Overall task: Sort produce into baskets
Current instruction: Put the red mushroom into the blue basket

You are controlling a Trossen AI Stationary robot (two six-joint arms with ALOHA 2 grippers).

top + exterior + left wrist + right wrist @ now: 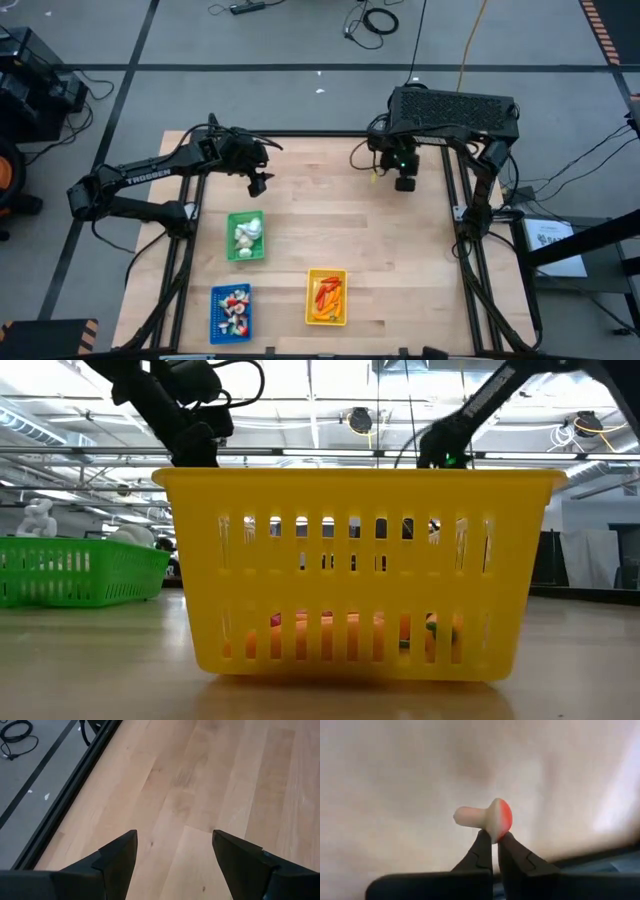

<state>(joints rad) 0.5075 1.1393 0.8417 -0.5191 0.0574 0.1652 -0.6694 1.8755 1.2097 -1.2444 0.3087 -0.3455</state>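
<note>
Next, I let go of the mushroom with my right gripper on top of the red-and-white pieces in the blue basket [236, 306].
My right gripper [493, 839] is shut on a small red-and-white mushroom piece [487, 819]; in the high view this gripper [405, 184] hangs over the table's far part, right of centre. My left gripper [172, 857] stands open over bare wood at the far left [258, 184]. The green basket [246, 238] holds white bulbs. Red-and-white pieces lie in the blue basket [232, 312]. The yellow basket [326, 297] holds orange and red pieces. All three baskets stand on the table's near half. My right gripper pinches the lower edge of the mushroom's cap [494, 833] between its two fingertips, only at their free ends. The fingers slant steeply down from above. The piece sticks out past the tips with its pale stem [467, 816] lying sideways, and looks clear of the table.
In the low view the yellow basket [355, 570] fills the foreground, and the green basket [80, 570] stands to the left behind it. A black metal frame [470, 250] borders the wooden table [390, 260]. Bare wood lies between the grippers and the baskets.
</note>
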